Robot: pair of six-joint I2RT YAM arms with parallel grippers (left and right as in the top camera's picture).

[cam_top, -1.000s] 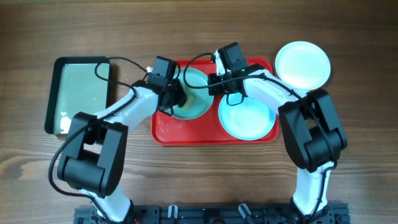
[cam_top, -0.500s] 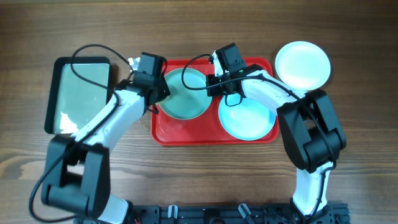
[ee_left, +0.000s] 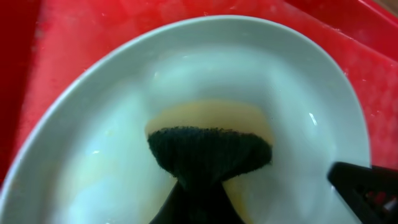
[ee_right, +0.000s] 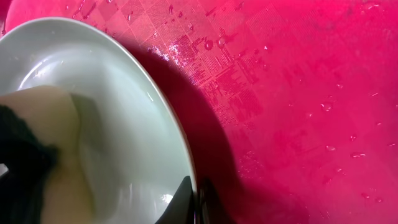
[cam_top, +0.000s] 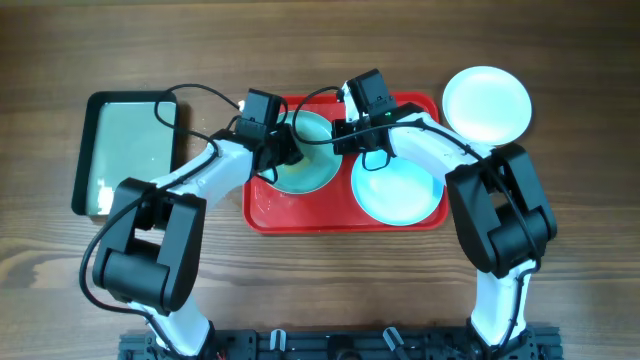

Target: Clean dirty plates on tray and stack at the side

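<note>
The aqua plate is tilted. Next, I set it down with my right gripper on top of the whiter plate [cam_top: 487, 106] beside the red tray.
The red tray [cam_top: 262, 212] holds two aqua plates. The left plate [cam_top: 315, 172] is tilted up; my right gripper [cam_top: 340, 135] is shut on its rim, and the rim shows between its fingers in the right wrist view [ee_right: 194, 199]. My left gripper [cam_top: 284, 152] is shut on a dark sponge [ee_left: 208, 155] with a yellow underside, pressed against the inside of this plate [ee_left: 112, 124]. The second aqua plate [cam_top: 400, 195] lies flat on the tray's right half. The whiter plate [cam_top: 487, 104] sits on the table beyond the tray's right end.
A black-rimmed pan [cam_top: 127, 150] with water stands left of the tray. Cables run from both wrists, the right one over the tray's back edge and the left one over the table left of the tray. The tray floor [ee_right: 298, 93] is wet with droplets.
My left gripper with the sponge went left toward the pan half a second ago and has come back onto the tilted plate. The right gripper has held still on the rim.
</note>
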